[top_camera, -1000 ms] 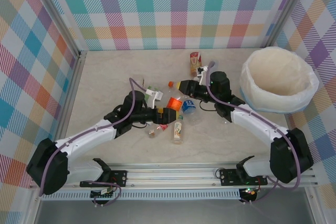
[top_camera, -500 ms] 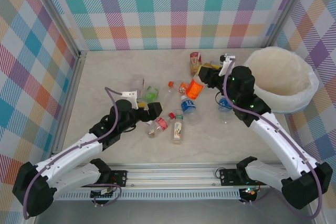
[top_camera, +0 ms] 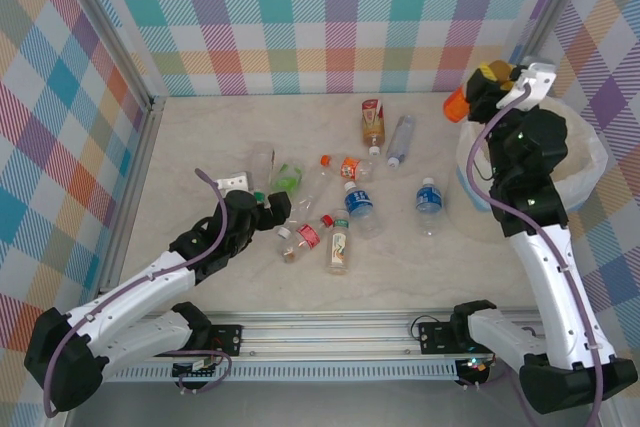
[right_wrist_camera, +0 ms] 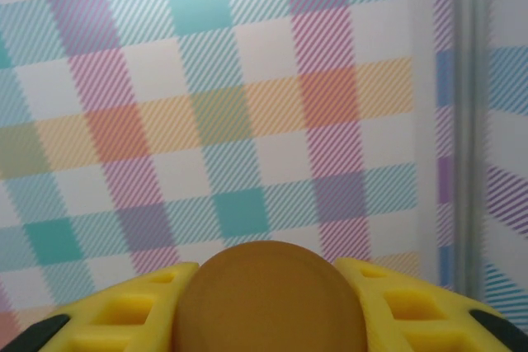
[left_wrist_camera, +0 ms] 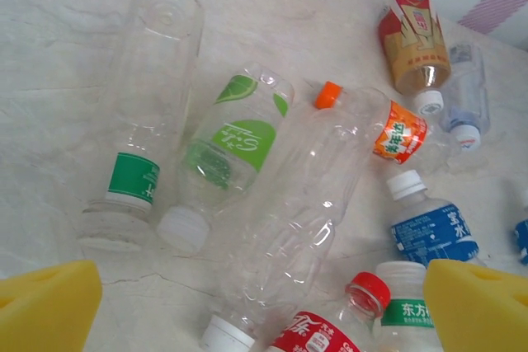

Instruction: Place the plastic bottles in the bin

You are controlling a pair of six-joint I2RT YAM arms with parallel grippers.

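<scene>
I will release the orange plastic bottle from my right gripper inside the bin [top_camera: 483, 160], close to the side that faces the other bottles. The orange bottle is now raised beside the bin's rim.
My right gripper [top_camera: 475, 92] is raised beside the left rim of the bin [top_camera: 470, 169], shut on an orange plastic bottle [top_camera: 456, 104]. In the right wrist view the bottle's round brown-orange end [right_wrist_camera: 268, 290] sits wedged between the yellow fingers [right_wrist_camera: 124, 319]. My left gripper [top_camera: 270, 205] hangs open low over the bottle pile. Its yellow fingertips [left_wrist_camera: 45, 307] straddle a clear white-capped bottle [left_wrist_camera: 289, 228] without touching it. Around it lie a green-label bottle [left_wrist_camera: 227, 142], an orange-label one [left_wrist_camera: 400, 131], a red-label one [left_wrist_camera: 330, 327] and a blue-label one [left_wrist_camera: 433, 232].
More bottles lie across the table's middle: a tan-label one [top_camera: 372, 119], a clear one [top_camera: 400, 137] and a blue-label one [top_camera: 428, 197]. Checked walls close in the table on three sides. The right arm crosses in front of the bin.
The right arm has lifted the orange bottle from the pile up and to the right, to the bin's rim. The left arm has drawn back to the left, still open.
</scene>
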